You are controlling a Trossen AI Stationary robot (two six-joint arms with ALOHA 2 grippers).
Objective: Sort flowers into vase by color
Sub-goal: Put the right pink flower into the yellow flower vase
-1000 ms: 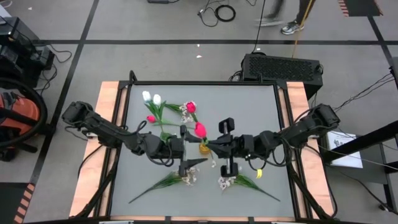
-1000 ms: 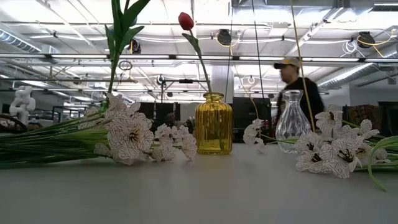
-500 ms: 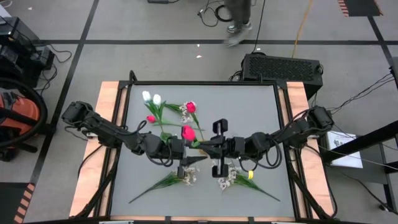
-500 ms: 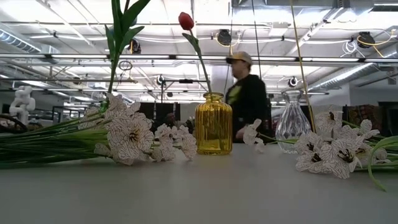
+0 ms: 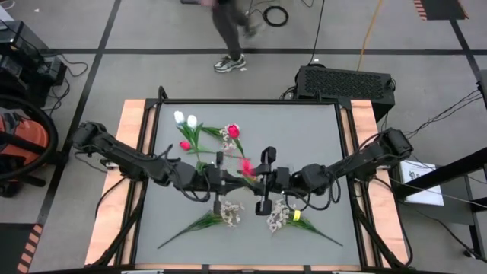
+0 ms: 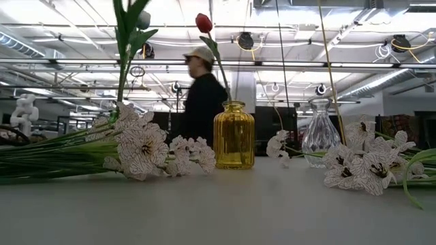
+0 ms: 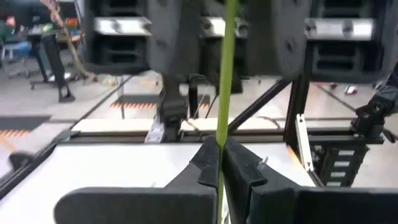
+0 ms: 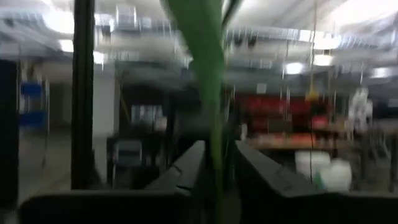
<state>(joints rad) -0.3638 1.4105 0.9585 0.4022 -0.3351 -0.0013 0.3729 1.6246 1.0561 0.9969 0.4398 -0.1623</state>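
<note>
I need to use my right gripper to take the stem (image 8: 216, 119) just under the leaf, because my left gripper pinches the tulip's lower stem, which must go into the yellow vase.
An upright green stem (image 7: 222, 93) runs between both grippers above the table's middle; its pink-red tulip head (image 5: 245, 166) shows blurred between them. My left gripper (image 5: 236, 180) (image 7: 219, 163) is shut on it. My right gripper (image 5: 253, 180) (image 8: 219, 168) faces it, fingers slightly apart with the stem and a leaf (image 8: 208, 74) between them. In the low view a yellow vase (image 6: 234, 139) holds a red tulip (image 6: 203, 22), and a clear vase (image 6: 320, 135) stands to its right. White tulips (image 5: 184, 119) stand upright at the far left. My left gripper pinches the green stem (image 7: 222, 134) between its two fingers. The fingers come in level and lie across the stem, which stands upright above them. My right gripper has the stem between its fingers (image 8: 189, 168), but I cannot tell whether they touch it.
Two sprays of pale blossoms (image 5: 230, 217) (image 5: 278, 221) lie near the front edge, stems pointing outward. Tall leafy white tulips rise at the left of the low view. A black box (image 5: 346, 80) sits behind the table. A person (image 5: 228, 30) walks past the far side.
My left gripper has shut on the upright stem. My right gripper has gone a little toward the table's left, closer to the left gripper, and the tulip head has swayed between them. The person behind the table has walked from right to left.
</note>
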